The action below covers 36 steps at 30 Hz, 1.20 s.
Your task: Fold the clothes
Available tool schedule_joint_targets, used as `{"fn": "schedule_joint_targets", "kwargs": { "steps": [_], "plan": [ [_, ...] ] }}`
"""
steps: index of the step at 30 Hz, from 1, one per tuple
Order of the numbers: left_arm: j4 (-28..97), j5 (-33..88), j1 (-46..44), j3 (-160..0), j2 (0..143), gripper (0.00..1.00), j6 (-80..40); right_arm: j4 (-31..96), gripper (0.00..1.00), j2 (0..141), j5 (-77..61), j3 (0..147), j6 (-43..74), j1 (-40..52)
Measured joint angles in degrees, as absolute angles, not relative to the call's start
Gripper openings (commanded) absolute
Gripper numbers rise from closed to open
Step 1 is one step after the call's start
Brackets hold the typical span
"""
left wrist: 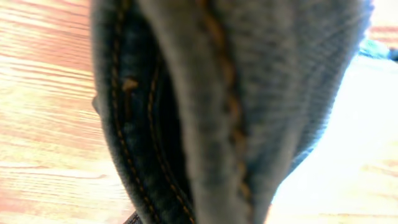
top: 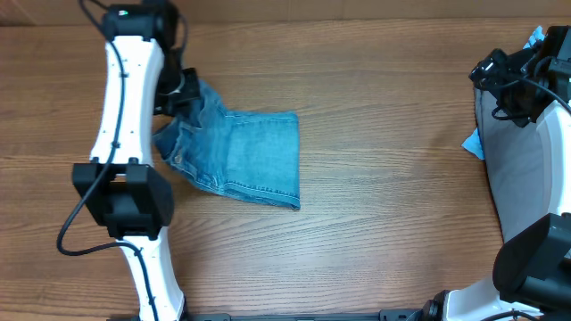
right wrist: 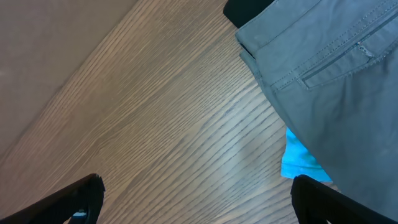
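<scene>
Next, my left gripper lets go of the bunched denim over the flat edge of the jeans (top: 301,152), opposite the bunched end. The denim is now at the jeans' upper corner.
Light-blue denim jeans (top: 245,156) lie folded on the wooden table at centre left. My left gripper (top: 183,92) is at their upper left corner and is shut on the denim, which bunches up there. In the left wrist view the denim (left wrist: 230,106) with orange stitching fills the middle of the frame, with wood on both sides, and hides the fingers. My right gripper (top: 500,76) is at the far right, open and empty, with its fingertips (right wrist: 196,199) wide apart above bare wood. Grey shorts (top: 522,174) lie beside it, also shown in the right wrist view (right wrist: 336,81). A black garment (right wrist: 245,11) peeks out behind the shorts.
A bright blue cloth (top: 473,143) sticks out from under the grey shorts, also in the right wrist view (right wrist: 298,160). A brown back wall (right wrist: 56,56) borders the table's far edge. Both arm bases stand at the front edge.
</scene>
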State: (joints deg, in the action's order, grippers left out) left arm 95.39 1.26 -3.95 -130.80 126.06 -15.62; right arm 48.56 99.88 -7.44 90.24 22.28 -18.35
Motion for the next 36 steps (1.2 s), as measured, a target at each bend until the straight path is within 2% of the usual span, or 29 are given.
{"fn": "schedule_joint_targets", "kwargs": {
  "steps": [14,19,27,30,33,36],
  "plan": [
    [91.37,1.48,-15.11,-130.8,126.06,0.08,-22.44,48.56,1.0,99.88,-7.46,90.24,22.31,-18.35],
    [88.77,1.72,-17.96,-130.15,126.06,0.04,-24.12,48.56,1.0,99.88,-7.44,90.24,22.31,-18.35],
    [85.12,3.22,-22.61,-125.64,126.08,0.04,-25.19,48.53,1.0,99.88,-7.42,90.24,22.28,-18.35],
    [84.33,3.27,-24.99,-124.6,126.08,0.05,-25.3,48.58,1.0,99.88,-7.44,90.24,22.28,-18.35],
    [82.81,3.4,-27.05,-123.52,126.08,0.12,-25.39,48.58,1.0,99.88,-7.46,90.24,22.31,-18.35],
    [80.34,3.53,-28.51,-121.78,126.08,0.11,-25.45,48.53,1.0,99.88,-7.44,90.24,22.31,-18.35]
  ]
}}
